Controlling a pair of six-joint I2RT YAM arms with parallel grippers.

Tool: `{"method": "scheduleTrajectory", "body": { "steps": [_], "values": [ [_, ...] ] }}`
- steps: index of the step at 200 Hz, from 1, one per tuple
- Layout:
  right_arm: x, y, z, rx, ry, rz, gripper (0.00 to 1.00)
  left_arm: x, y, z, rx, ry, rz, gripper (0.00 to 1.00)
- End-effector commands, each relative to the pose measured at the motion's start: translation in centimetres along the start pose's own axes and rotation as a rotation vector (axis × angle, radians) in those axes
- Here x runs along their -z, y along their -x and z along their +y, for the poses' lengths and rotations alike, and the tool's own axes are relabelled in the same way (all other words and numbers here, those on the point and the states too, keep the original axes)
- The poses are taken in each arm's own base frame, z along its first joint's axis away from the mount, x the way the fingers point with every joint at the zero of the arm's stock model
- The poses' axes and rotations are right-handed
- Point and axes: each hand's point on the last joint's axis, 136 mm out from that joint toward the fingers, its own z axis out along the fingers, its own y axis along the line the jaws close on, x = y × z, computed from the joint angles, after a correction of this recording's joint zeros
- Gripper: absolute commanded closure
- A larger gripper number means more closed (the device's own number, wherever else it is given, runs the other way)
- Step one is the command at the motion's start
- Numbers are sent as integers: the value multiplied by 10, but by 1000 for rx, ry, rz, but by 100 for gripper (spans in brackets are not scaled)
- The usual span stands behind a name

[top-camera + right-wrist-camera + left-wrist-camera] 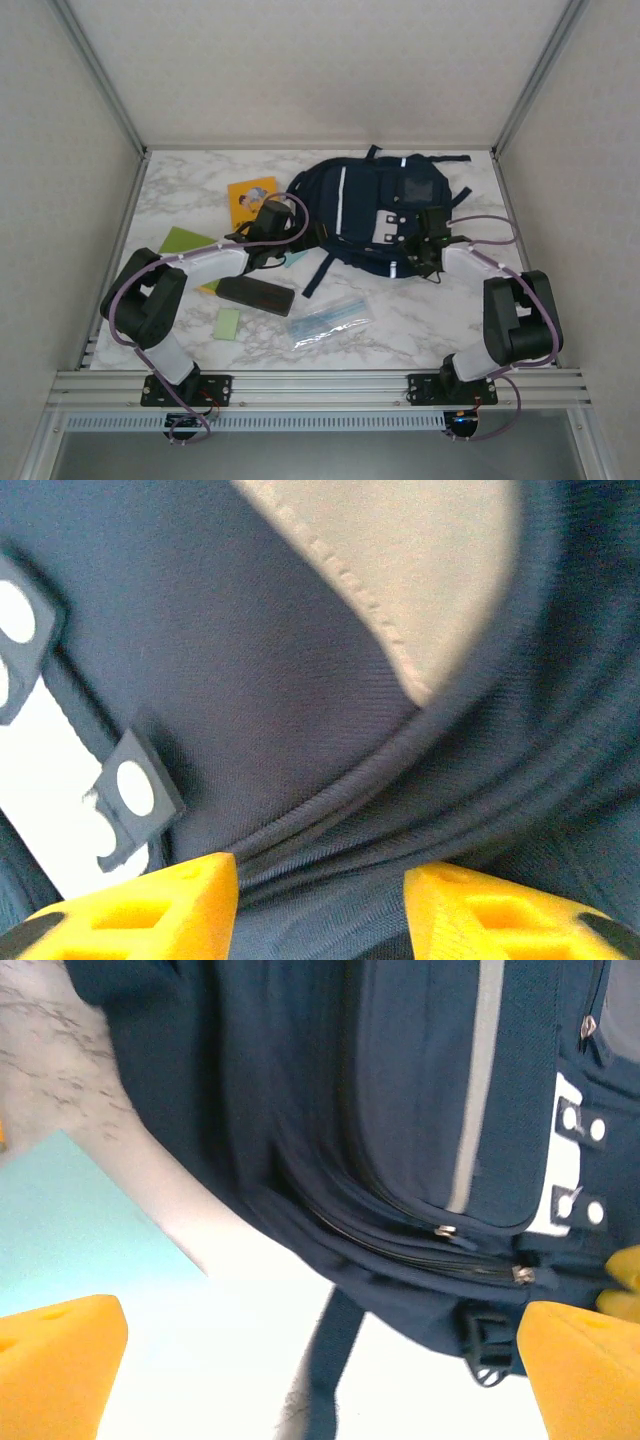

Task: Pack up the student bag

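My right gripper spans only a shallow fold of the student bag, so it should open and take the bag's thick lower side [384,266] before turning the bag.
The student bag [370,205], dark navy with white stripes and a grey patch [418,190], lies flat at the back middle of the table. My left gripper [300,238] hovers open at the bag's lower left edge. In the left wrist view its yellow fingers [60,1360] stand wide apart over the table, with the bag [400,1110], its zipper pulls [445,1230] and a dangling strap [335,1360] ahead. My right gripper [420,255] presses on the bag's lower right. Its jaws [320,880] are apart, with a fold of bag fabric [250,630] between them.
Left of the bag lie an orange book [250,198] and a green notebook [185,240]. Nearer the front are a black case [256,294], a pale green pad [228,323] and a clear plastic pouch [330,320]. A light blue sheet [70,1230] lies under my left gripper.
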Motion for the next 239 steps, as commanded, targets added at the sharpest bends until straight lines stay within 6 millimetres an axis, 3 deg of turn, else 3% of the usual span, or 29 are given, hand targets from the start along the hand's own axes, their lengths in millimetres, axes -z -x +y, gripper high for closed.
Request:
{"method": "scheduleTrajectory", "body": {
  "steps": [1, 17, 31, 60, 94, 120, 146, 165, 185, 200, 215, 239],
  "values": [
    [16, 50, -21, 96, -114, -146, 49, 4, -10, -14, -36, -35, 35, 0],
    [24, 67, -17, 114, -116, -152, 44, 3, -13, -20, -49, -42, 43, 0],
    [30, 64, -6, 130, -75, -109, 41, 1, -13, -24, -62, -43, 47, 0],
    [34, 20, 10, 58, 69, 86, 29, -1, -10, -29, -76, -42, 39, 0],
    [30, -32, -1, -40, 121, 198, 20, -7, -8, -34, -77, -51, 44, 0],
    [23, -54, -2, -70, 126, 226, 20, -10, -12, -38, -80, -63, 59, 0],
    [9, -58, 1, -70, 125, 221, 22, -8, -15, -40, -83, -66, 57, 0],
    [-2, -51, 1, -69, 112, 185, 35, -6, -16, -40, -84, -65, 55, 0],
    [-8, -40, 2, -51, 102, 132, 73, -3, -18, -40, -91, -65, 53, 0],
    [-5, -34, 14, -19, 144, 126, 100, -2, -22, -40, -124, -69, 59, 1],
    [9, -25, 32, 25, 195, 114, 100, -1, -26, -44, -183, -89, 66, 2],
    [52, -6, 70, 106, 293, 72, 100, 0, -35, -55, -293, -140, 99, 3]
  ]
}}
